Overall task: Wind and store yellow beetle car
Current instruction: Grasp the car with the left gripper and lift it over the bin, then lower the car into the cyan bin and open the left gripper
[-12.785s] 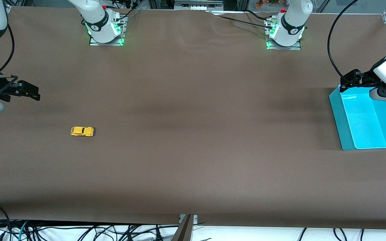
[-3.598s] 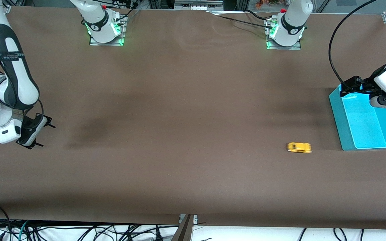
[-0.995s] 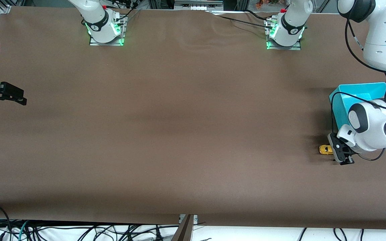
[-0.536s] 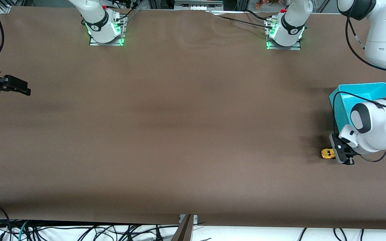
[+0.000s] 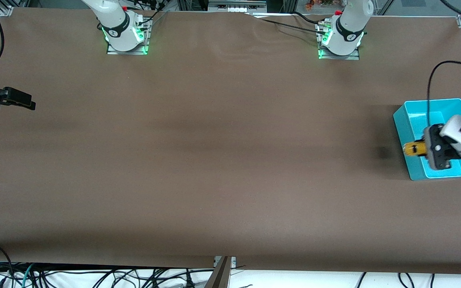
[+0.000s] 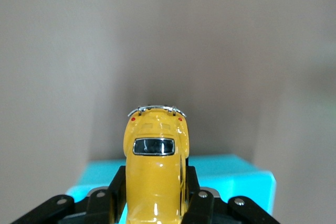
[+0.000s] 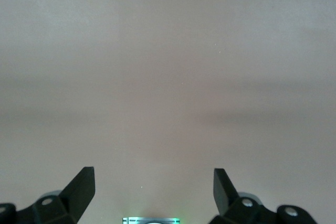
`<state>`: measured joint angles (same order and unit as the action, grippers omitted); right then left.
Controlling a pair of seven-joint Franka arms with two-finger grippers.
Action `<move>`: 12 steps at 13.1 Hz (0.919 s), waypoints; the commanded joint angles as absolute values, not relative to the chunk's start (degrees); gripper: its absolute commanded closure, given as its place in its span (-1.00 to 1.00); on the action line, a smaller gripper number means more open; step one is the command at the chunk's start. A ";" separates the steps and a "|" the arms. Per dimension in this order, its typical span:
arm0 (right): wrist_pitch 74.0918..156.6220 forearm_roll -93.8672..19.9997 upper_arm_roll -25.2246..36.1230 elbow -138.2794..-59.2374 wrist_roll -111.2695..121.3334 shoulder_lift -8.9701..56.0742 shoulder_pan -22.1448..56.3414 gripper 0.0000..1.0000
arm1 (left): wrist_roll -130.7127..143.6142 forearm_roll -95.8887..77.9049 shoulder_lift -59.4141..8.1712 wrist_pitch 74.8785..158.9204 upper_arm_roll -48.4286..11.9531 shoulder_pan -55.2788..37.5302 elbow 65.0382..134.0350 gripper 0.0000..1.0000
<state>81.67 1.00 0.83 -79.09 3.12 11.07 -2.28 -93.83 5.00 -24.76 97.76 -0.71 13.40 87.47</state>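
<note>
I need to let go of the yellow beetle car, now lifted over the bin's edge, with my left gripper on the turquoise bin's bottom [image 5: 430, 145], near the middle of the bin.
The yellow beetle car [image 5: 413, 149] is held in my left gripper [image 5: 428, 150], lifted over the edge of the turquoise bin [image 5: 414, 116] that faces the table's middle. In the left wrist view the car [image 6: 155, 177] sits between the black fingers [image 6: 116, 190], dark rear window up, with the bin's rim [image 6: 247, 174] below it. My right gripper [image 5: 24, 105] is open and empty, up in the air over the right arm's end of the table. Its fingertips [image 7: 84, 184] stand wide apart in the right wrist view.
The brown table cloth [image 5: 214, 160] covers the whole table. The two arm bases [image 5: 124, 34] [image 5: 340, 38] stand along the edge farthest from the front camera. Cables hang below the near edge.
My left gripper has risen from the table with the car and moved over the bin's edge. My right gripper has hardly moved.
</note>
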 commanded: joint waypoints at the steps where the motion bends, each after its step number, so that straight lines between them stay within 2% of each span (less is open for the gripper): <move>1: 81.12 1.32 0.35 -80.95 2.98 9.93 -2.90 -1.00 | -100.71 9.31 -24.60 97.91 -0.62 17.57 89.38 0.63; 4: 81.21 1.23 0.26 -80.60 2.81 9.84 -2.73 -1.00 | -103.61 13.27 -25.75 107.20 -0.70 22.66 95.17 0.63; 8: 81.21 1.58 -0.09 -80.51 2.81 9.84 -2.29 -1.00 | -105.03 14.15 -31.72 123.89 -0.62 27.07 102.29 0.63; 10: 81.47 1.50 0.00 -80.51 2.99 9.93 -2.37 -1.00 | -105.12 14.15 -34.53 129.44 -0.61 28.38 103.27 0.62; 11: 81.56 1.49 0.00 -80.51 2.99 9.93 -2.29 -1.00 | -105.12 14.15 -34.71 130.33 -0.62 28.82 103.45 0.51; 12: 81.56 1.49 0.00 -80.42 2.99 9.93 -2.29 -1.00 | -105.29 14.15 -34.28 130.25 -0.62 28.83 103.62 -0.77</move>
<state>81.66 1.00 0.38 -79.79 3.12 11.06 -2.09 -104.24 12.59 -35.76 129.86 0.00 28.04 103.04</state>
